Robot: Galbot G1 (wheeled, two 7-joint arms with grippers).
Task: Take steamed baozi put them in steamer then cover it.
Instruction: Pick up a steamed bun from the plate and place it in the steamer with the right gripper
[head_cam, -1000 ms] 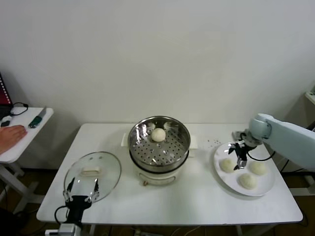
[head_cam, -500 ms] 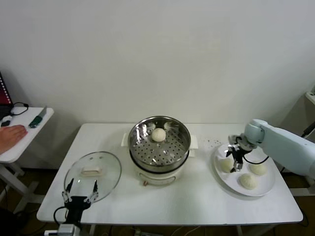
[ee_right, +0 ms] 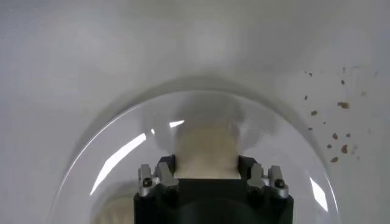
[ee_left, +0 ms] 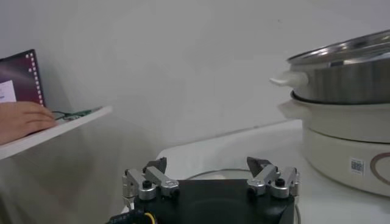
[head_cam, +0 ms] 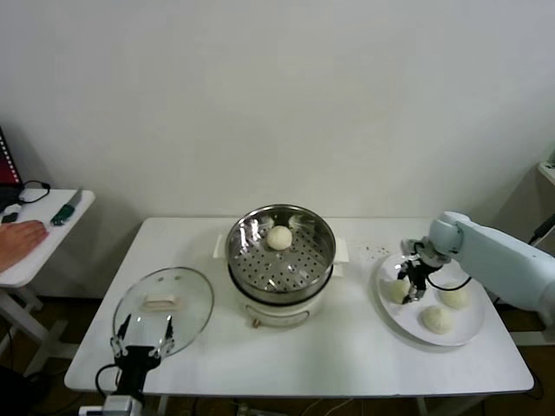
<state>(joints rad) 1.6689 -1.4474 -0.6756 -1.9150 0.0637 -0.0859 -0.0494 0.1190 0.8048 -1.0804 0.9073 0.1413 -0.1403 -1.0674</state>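
Next, my right gripper releases its baozi onto the bottom of the steamer beside the other baozi (head_cam: 257, 258), on the side toward the glass lid.
The steamer (head_cam: 280, 260) stands mid-table with one steamed baozi (head_cam: 278, 237) at the back of its perforated floor. Three more baozi lie on a white plate (head_cam: 473, 334) at the right. My right gripper (head_cam: 414, 282) reaches down onto the plate's left baozi (head_cam: 396, 291); in the right wrist view its jaws (ee_right: 205, 161) are shut on that baozi (ee_right: 205, 143), which looks squeezed between them. The cover (head_cam: 163, 302), a glass lid with a white handle, lies flat at the front left. My left gripper (head_cam: 143, 334) hovers open at the lid's near edge, holding nothing (ee_left: 210, 165).
Two free baozi (head_cam: 454, 297) (head_cam: 436, 319) sit on the plate to the right of the gripped one. Dark crumbs (ee_right: 335, 134) dot the table beside the plate. A person's hand (head_cam: 22, 238) rests on a small side table at far left.
The right gripper has moved a little left and down over the plate's left baozi and closed on it. The left arm has barely moved.
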